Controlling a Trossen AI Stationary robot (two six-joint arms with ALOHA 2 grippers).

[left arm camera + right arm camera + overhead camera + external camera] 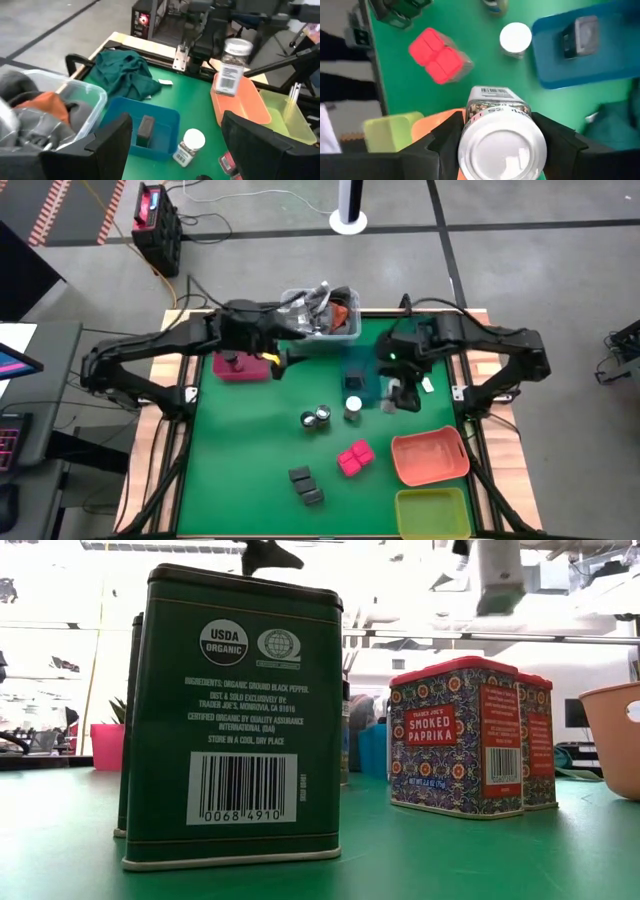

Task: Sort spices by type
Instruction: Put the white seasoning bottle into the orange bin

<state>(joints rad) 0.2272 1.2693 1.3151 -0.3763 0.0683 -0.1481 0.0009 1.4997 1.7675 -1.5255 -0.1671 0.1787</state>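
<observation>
The white-capped jar will go down in the orange tray (417, 453), toward the tray's side nearest the pink blocks, from my right gripper. The jar still hangs between the blue and orange trays.
My right gripper (400, 395) is shut on a white-capped round jar (500, 145) and hangs between the blue tray (360, 375) and the orange tray (430, 455). My left gripper (275, 358) stands open with nothing between its fingers, raised between the pink tray (240, 367) and the blue tray. A dark grey box (146, 131) lies in the blue tray. On the mat stand another white-capped jar (353, 408), two dark round jars (316, 418), two pink blocks (355, 458) and three dark grey boxes (305, 485). My right gripper pinches the white-capped jar between its two fingers (445, 137), on two opposite sides at the cap's rim (466, 145). The fingers come from above, pointing steeply down. The jar hangs upright, its bottom (225, 91) clear of the table and trays.
A clear bin (320, 315) of clutter stands at the far edge, with a green cloth (127, 72) beside the blue tray. A yellow-green tray (432, 512) sits at the near right corner. A dark thing (232, 360) stands in the pink tray.
</observation>
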